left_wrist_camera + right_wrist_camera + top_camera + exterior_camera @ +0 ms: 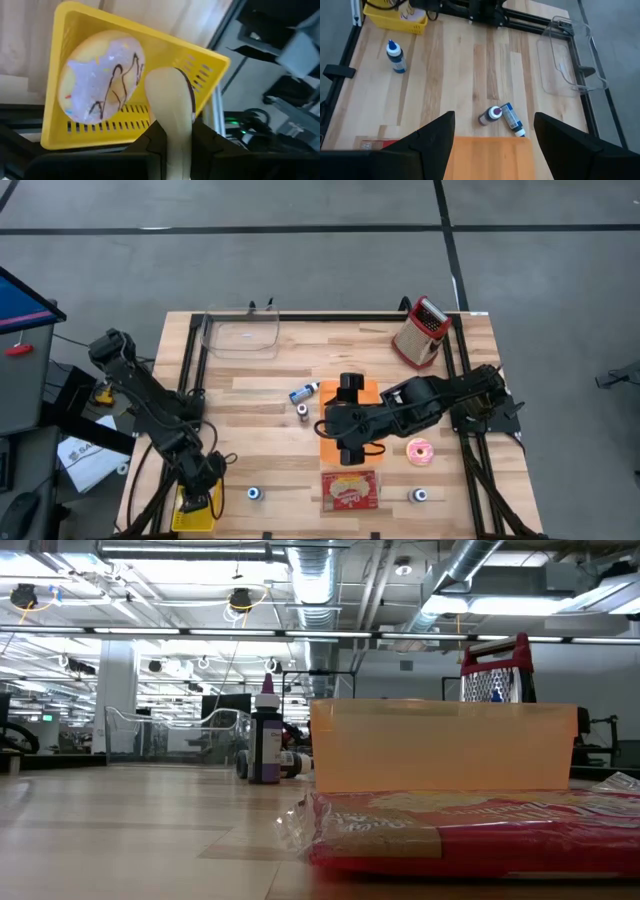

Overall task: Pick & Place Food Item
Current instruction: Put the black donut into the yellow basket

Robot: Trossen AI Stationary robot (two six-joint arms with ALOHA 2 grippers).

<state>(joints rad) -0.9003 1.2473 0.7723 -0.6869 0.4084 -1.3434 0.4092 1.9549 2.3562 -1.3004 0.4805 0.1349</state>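
Note:
The pale food piece is held on edge over the free space in the basket, so the robot's left gripper will open next and let it drop in beside the iced donut [107, 77].
A yellow slotted basket [75, 30] stands at the table's near left corner [197, 508]. An iced donut with dark drizzle [102, 80] lies in it. My left gripper [175, 137] hovers over the basket [198, 478], shut on a pale donut with dark icing, seen edge-on [170, 100]. My right gripper [495, 120] hangs open over an orange box [352, 442] at mid-table, holding nothing. A pink donut [420, 450] lies to the right of the box, and a red food packet [350, 490] lies in front of it. Neither gripper shows in the low view. My left gripper pinches the pale donut between its two fingers, on its lower part [176, 131]. The fingers slant down toward the basket and lie along the donut. Its rounded free end [165, 80] sticks out ahead of the fingers over the basket's inside. I cannot tell whether it touches the basket.
A clear plastic tray [243, 335] sits at the far left and a red box grater [420, 330] at the far right. Small bottles lie or stand near the orange box [305, 392] and along the near edge [255, 493] [419, 495]. Dark frame rails run along both sides.

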